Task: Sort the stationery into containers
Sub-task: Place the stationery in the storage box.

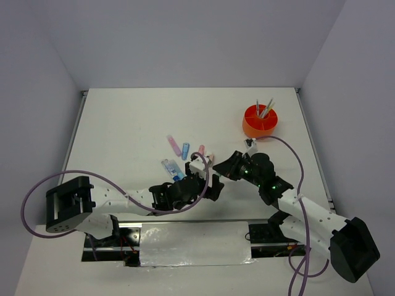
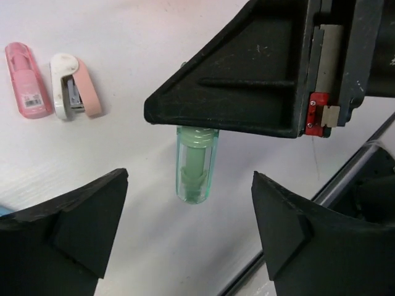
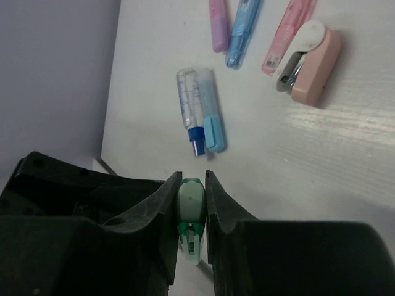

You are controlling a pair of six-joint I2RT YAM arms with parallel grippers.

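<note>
The robot's right gripper will release the pale green stick, which hangs above the table now, in the orange organiser's outer compartment (image 1: 270, 123), next to the upright pens.
A pale green marker-like stick (image 3: 191, 200) with a clear green cap is pinched between the fingers of my right gripper (image 3: 191, 185), which is shut on it. In the left wrist view the stick (image 2: 196, 163) hangs below the right gripper's black body (image 2: 259, 74), above the table. My left gripper (image 2: 190, 185) stands open around its lower end, fingers well apart and not touching it. Both grippers meet in mid-table (image 1: 213, 176). The round orange organiser (image 1: 260, 121) sits at the back right with thin pens (image 1: 265, 110) upright in it.
Loose stationery lies left of the grippers: a pink stick (image 3: 287, 34), a pink-and-white stapler (image 3: 311, 61), a blue stick (image 3: 242, 31), a purple-pink stick (image 3: 218, 24), a blue-and-clear piece (image 3: 187, 105) and a light blue stick (image 3: 210, 117). The table's near edge is close by.
</note>
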